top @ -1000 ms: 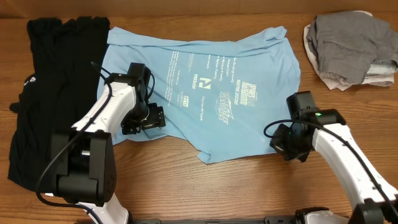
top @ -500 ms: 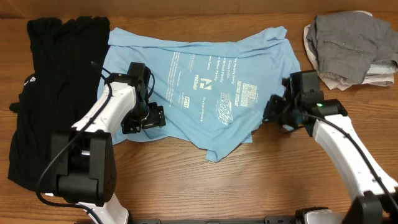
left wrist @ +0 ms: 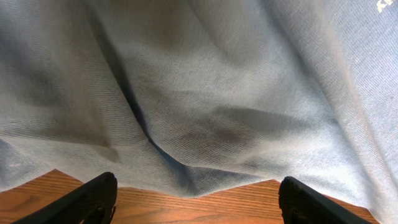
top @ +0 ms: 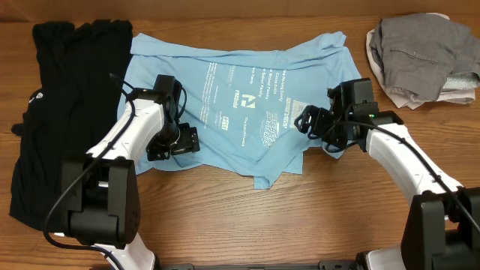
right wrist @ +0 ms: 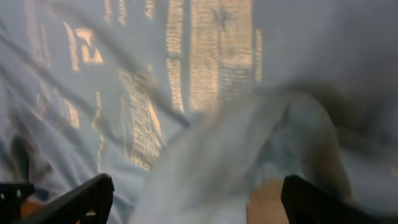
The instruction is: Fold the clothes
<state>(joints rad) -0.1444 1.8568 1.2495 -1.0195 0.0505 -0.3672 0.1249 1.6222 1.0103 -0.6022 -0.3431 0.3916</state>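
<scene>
Next, my right gripper grabs the loose hem corner (top: 300, 169) (right wrist: 237, 213) of the light blue T-shirt, next to the pointed fold at the T-shirt's near edge.
The light blue T-shirt (top: 240, 97) with white print lies spread across the table's middle, and its right side is folded in over itself. My right gripper (top: 311, 124) hovers over that folded edge, next to the print. In the right wrist view its jaws stand wide apart, open, with loose blurred shirt fabric (right wrist: 205, 155) sagging between them. My left gripper (top: 172, 146) sits at the shirt's lower left hem. It is open too, and its fingers (left wrist: 93, 199) straddle the hem (left wrist: 199, 180) above bare wood.
A large black garment (top: 64, 112) covers the table's left side, touching the shirt's left edge. A heap of grey clothes (top: 420, 56) lies at the far right corner. Bare wooden table (top: 247, 225) runs along the front.
My right gripper carried the shirt's lower right part up and to the left, folding it inward, and its jaws have opened. The left arm has not moved.
</scene>
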